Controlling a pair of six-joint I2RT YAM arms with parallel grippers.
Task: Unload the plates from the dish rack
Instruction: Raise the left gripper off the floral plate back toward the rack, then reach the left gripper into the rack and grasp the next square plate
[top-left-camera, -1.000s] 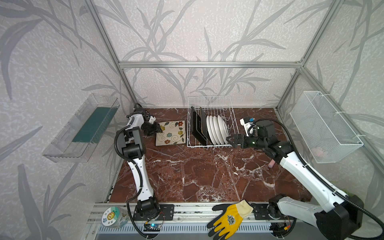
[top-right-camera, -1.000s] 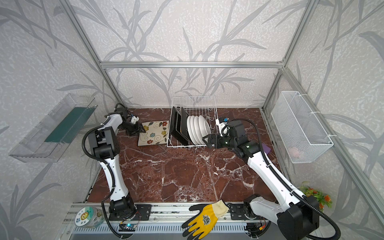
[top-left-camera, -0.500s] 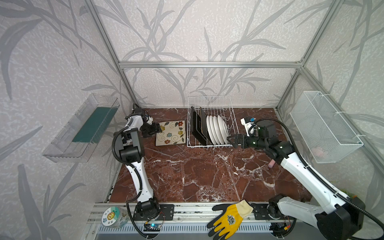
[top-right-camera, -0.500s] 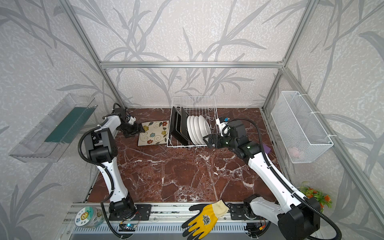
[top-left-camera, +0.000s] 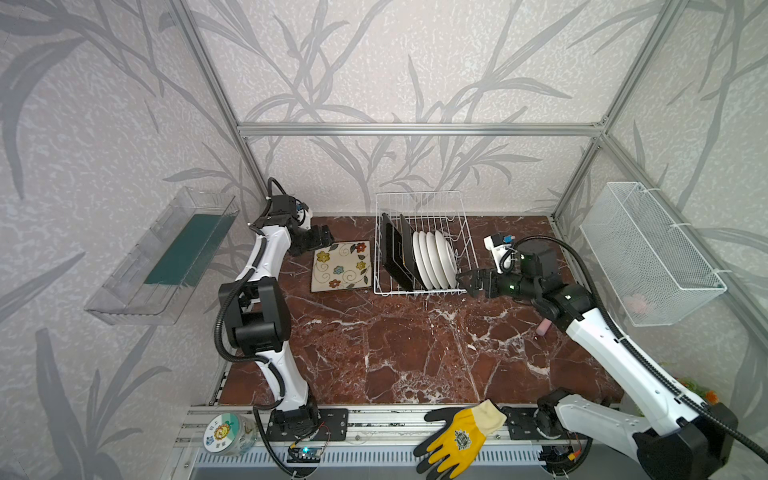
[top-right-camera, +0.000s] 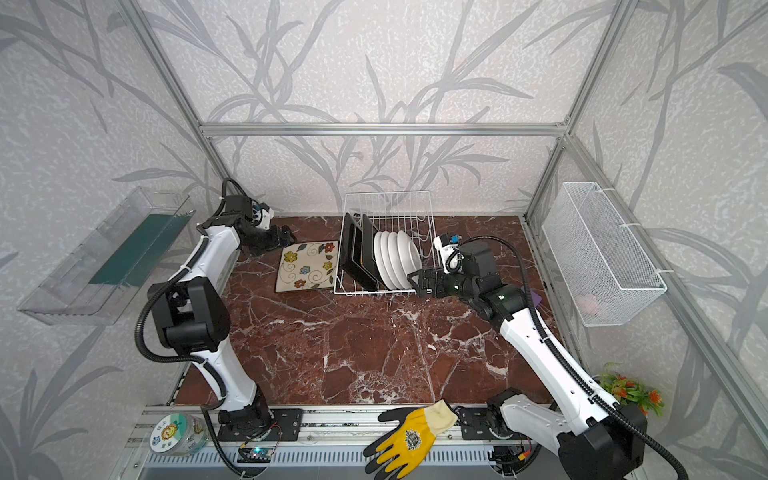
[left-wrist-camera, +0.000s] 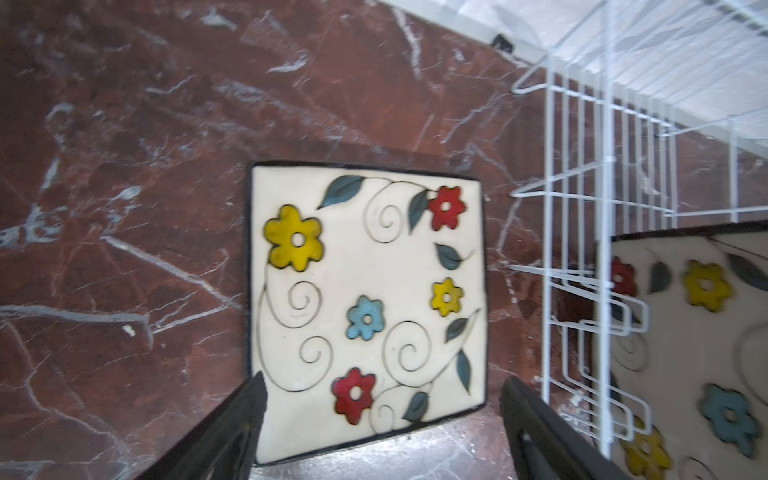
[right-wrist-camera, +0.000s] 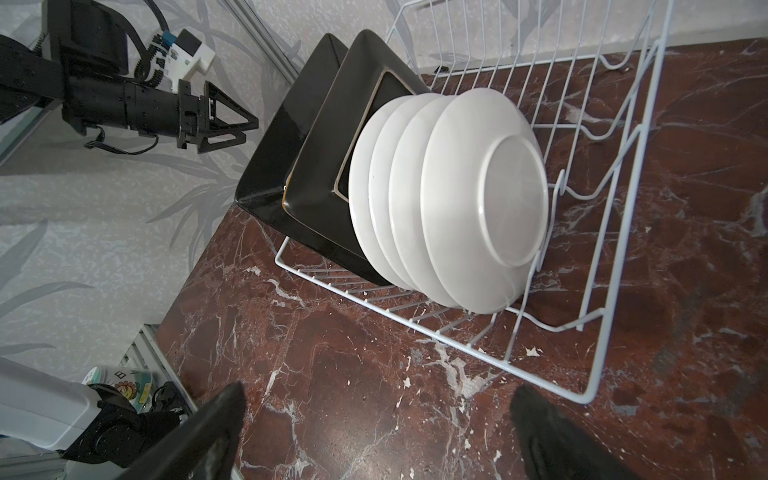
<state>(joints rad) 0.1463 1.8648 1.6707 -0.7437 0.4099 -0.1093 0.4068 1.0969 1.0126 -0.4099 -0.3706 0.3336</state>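
The black-backed square plate in the dish rack that stands nearest the flat flowered plate is next, and my left gripper needs to close on its top edge (top-left-camera: 385, 242).
The white wire dish rack (top-left-camera: 419, 193) (top-right-camera: 386, 194) (right-wrist-camera: 590, 399) stands at the back of the marble table. Two black-backed square plates (top-left-camera: 394, 253) (top-right-camera: 356, 254) (right-wrist-camera: 316, 166) and several round white plates (top-left-camera: 434, 259) (top-right-camera: 395, 259) (right-wrist-camera: 457, 199) stand upright in it. Another square plate (top-left-camera: 341, 266) (top-right-camera: 307, 266) (left-wrist-camera: 365, 299) lies flat, flowered face up, left of the rack. My left gripper (top-left-camera: 328, 239) (top-right-camera: 291, 237) (left-wrist-camera: 382, 377) is open by that plate's back-left corner, holding nothing. My right gripper (top-left-camera: 461, 280) (top-right-camera: 413, 279) (right-wrist-camera: 380, 386) is open and empty, just outside the rack's front-right corner.
A clear plastic tray (top-left-camera: 166, 257) hangs on the left wall and a white mesh basket (top-left-camera: 648, 253) on the right wall. A yellow glove (top-left-camera: 457, 432) and a round tin (top-left-camera: 224, 432) lie on the front rail. A small pink object (top-left-camera: 542, 328) sits beside the right arm.
My left gripper's jaws have spread apart at the flat plate's corner, and its arm has risen well up. The plate lies still. The right arm has stayed put.
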